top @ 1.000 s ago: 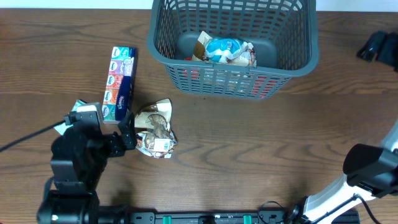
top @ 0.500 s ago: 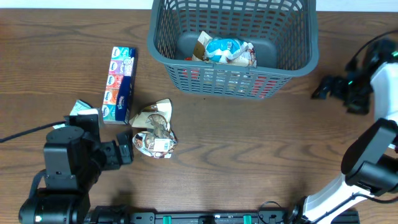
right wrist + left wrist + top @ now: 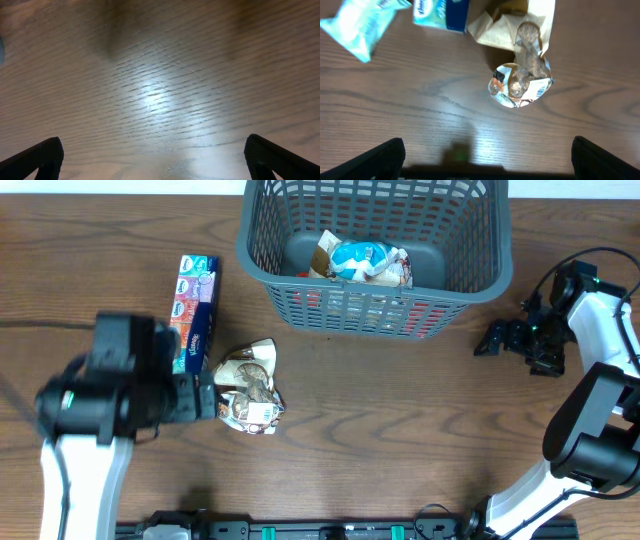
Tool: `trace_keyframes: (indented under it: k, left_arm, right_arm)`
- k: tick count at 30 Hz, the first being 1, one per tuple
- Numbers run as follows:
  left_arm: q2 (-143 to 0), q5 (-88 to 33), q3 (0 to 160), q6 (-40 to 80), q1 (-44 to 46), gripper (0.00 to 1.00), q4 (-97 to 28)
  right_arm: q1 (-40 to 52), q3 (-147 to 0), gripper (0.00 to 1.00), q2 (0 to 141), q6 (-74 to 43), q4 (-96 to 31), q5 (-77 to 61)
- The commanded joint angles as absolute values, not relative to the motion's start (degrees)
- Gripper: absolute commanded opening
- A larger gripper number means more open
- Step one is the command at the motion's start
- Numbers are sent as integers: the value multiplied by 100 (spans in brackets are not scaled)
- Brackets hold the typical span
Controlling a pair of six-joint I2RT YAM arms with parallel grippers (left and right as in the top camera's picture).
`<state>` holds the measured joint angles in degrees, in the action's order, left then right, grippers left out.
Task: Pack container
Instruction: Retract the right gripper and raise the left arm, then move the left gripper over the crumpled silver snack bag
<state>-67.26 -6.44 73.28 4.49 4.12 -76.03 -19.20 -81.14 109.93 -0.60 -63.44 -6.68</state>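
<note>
The robot's left gripper needs to next grasp the middle of the brown snack packet [image 3: 253, 384] [image 3: 532, 56], below its pale end that points toward the basket.
The container [image 3: 243, 252], a large dark grey lattice basket, stands at the top centre with a blue and brown packet [image 3: 362, 260] inside. A crumpled brown snack packet [image 3: 250, 388] lies on the table below the basket's left corner, and it also shows in the left wrist view [image 3: 522, 80]. My left gripper [image 3: 205, 398] is open just left of this packet, its jaws wide over bare wood [image 3: 487, 161]. Right of the basket my right gripper [image 3: 493, 338] is open too, low over bare table [image 3: 155, 157] with nothing between its fingers.
A blue pack of tissues [image 3: 192, 313] lies left of the basket, its end visible in the left wrist view [image 3: 442, 12]. A pale teal packet [image 3: 362, 27] lies to its left, hidden under my left arm in the overhead view.
My right arm has swung in from the right edge towards the basket's right side. My left arm has turned and shifted, with its gripper staying beside the brown packet.
</note>
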Motion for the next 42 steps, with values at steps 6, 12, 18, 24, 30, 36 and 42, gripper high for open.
trace_keyframes:
  k: [6, 12, 18, 24, 30, 36, 42]
  left_arm:
    - [-7253, -148, 7472, 502, 1350, 99, -7234]
    - [-7454, 298, 7472, 519, 2178, 99, -7054]
    - [-7557, 224, 7470, 412, 2202, 99, -6952]
    - [-7780, 617, 7411, 615, 2093, 99, -6589]
    - [-8698, 978, 7411, 1122, 2091, 99, -6392]
    - [-8949, 1020, 7352, 1885, 2091, 99, -5800]
    - [-8849, 1284, 7164, 2596, 2091, 99, -5594]
  right_arm:
    - [-1813, -8099, 99, 10984, -34, -6283, -707]
    - [-1796, -8099, 99, 10984, -36, -6272, -709]
    - [-1791, -8099, 99, 10984, -32, -6276, -709]
    - [-1791, -8099, 99, 10984, -32, -6278, -709]
    - [-1791, -8099, 99, 10984, -32, -6281, -709]
    - [-1791, -8097, 99, 10984, 10, -6311, -709]
    - [-1791, -8099, 99, 10984, 45, -6311, -709]
